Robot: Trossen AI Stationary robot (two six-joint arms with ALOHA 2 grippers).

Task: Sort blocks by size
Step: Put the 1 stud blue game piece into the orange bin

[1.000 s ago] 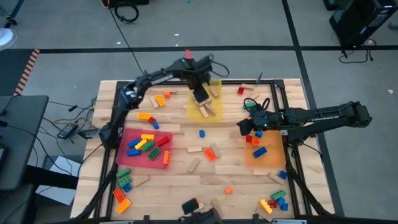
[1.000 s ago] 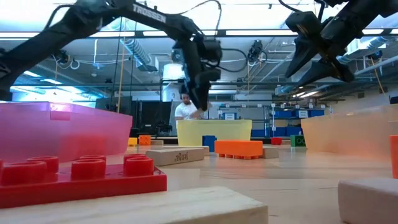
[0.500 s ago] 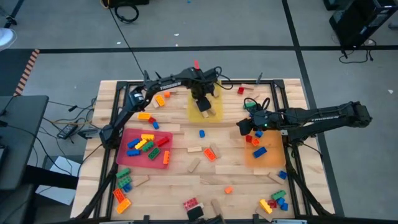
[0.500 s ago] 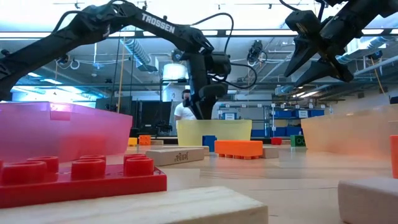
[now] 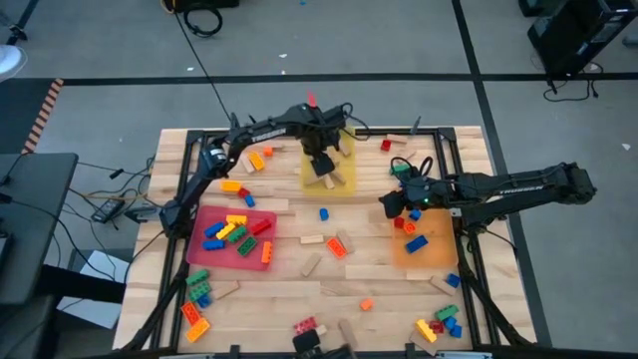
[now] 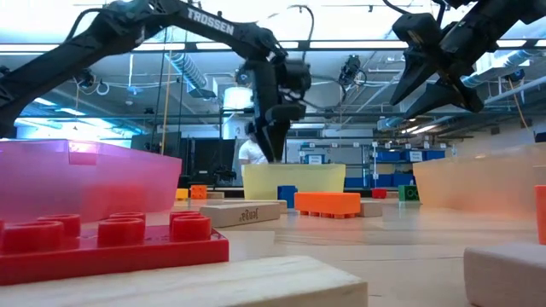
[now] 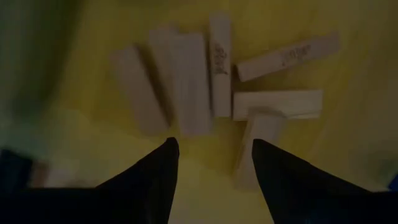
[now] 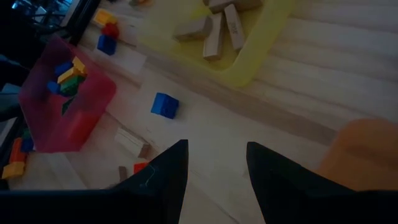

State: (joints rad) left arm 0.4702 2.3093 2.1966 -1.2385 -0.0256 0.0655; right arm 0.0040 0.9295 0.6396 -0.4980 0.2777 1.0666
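I will next move my left gripper to the small blue brick (image 5: 249, 200) just beyond the red tray's far edge, beside the small red brick, and close it there.
My left gripper (image 5: 321, 166) (image 7: 214, 158) hangs open over the yellow tray (image 5: 342, 183), fingers pointing down, nothing between them. Several tan wooden blocks (image 7: 186, 81) lie flat on the tray floor below it. One of them (image 7: 258, 146) lies slanted across another, close by one finger. My right gripper (image 5: 391, 206) (image 8: 214, 158) hovers open and empty above the table, between the yellow tray and the orange tray (image 5: 439, 254). Studded bricks lie in the red tray (image 5: 207, 217) and loose on the table.
A blue brick (image 8: 165, 104) and an orange brick (image 5: 337, 246) lie on the bare wood at mid-table. More bricks are heaped at the near left (image 5: 196, 296) and near right (image 5: 442, 321) corners. Black frame rails (image 5: 461, 199) run along the table's sides.
My left gripper has sunk a little toward the yellow tray and stayed over the wooden blocks. My right arm has kept still.
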